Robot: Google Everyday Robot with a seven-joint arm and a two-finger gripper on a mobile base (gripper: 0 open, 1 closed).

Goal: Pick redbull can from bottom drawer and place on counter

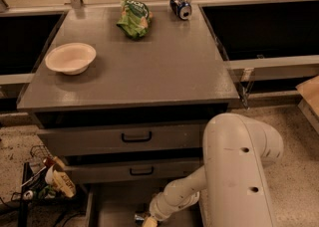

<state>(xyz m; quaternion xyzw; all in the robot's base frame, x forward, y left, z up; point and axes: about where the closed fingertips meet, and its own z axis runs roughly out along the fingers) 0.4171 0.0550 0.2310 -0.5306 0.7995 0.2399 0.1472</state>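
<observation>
The robot's gripper needs to next close on the redbull can's body [141, 217], low inside the open bottom drawer.
The bottom drawer [117, 208] is pulled open at the foot of the grey cabinet and shows a flat grey floor. My arm reaches down into it, and the gripper [146, 219] sits at the lower edge of the view, low inside the drawer. A small shiny piece of the redbull can [139, 216] shows right at the gripper; most of the can is hidden. The counter [134, 59] is the broad grey cabinet top above.
On the counter stand a white bowl [70, 57], a green chip bag [134, 16] and a fat blue can [180, 6] lying at the back. Two shut drawers with black handles [136, 137] sit above the open drawer. A wire basket of clutter [44, 183] stands left.
</observation>
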